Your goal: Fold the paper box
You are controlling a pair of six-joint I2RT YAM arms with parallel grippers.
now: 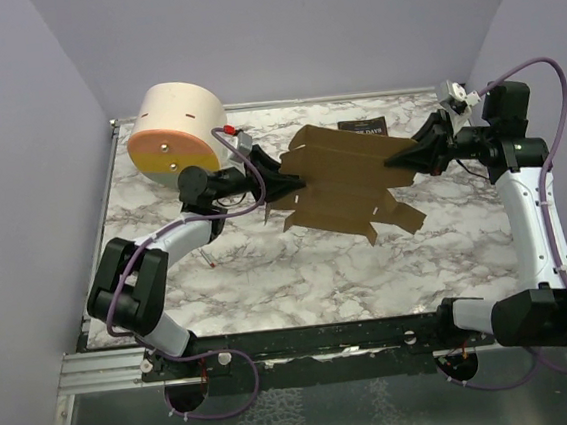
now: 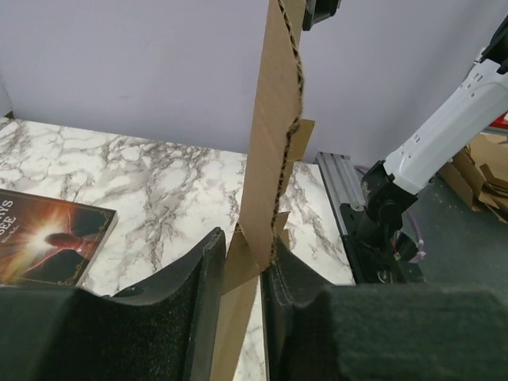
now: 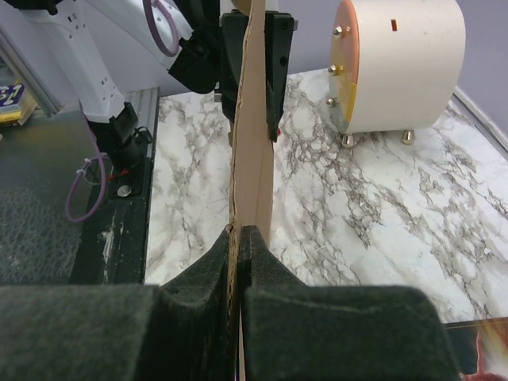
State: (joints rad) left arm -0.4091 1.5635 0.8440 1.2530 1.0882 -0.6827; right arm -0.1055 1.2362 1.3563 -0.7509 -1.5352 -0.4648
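Observation:
I should open my left gripper, as it clamps the bent side flap of the paper box, and grab the paper box by the edge (image 1: 293, 157) above that flap while my right gripper holds.
The paper box (image 1: 346, 181) is a flat brown die-cut cardboard sheet, held off the marble table between my two grippers. My left gripper (image 1: 299, 182) grips its left edge and my right gripper (image 1: 391, 163) grips its right edge. In the left wrist view the sheet (image 2: 274, 119) stands edge-on, with a bent flap filling the gap of the left gripper (image 2: 242, 262). In the right wrist view the sheet (image 3: 252, 159) runs edge-on out of the right gripper (image 3: 238, 238), whose pads are pressed tight on it. The left gripper's fingers (image 3: 278, 71) clamp the sheet's left end.
A big cream cylinder with an orange-yellow face (image 1: 175, 127) stands at the back left, also in the right wrist view (image 3: 397, 63). A dark-covered book (image 1: 361, 126) lies behind the sheet, also in the left wrist view (image 2: 48, 238). Purple walls enclose the marble table (image 1: 269, 274).

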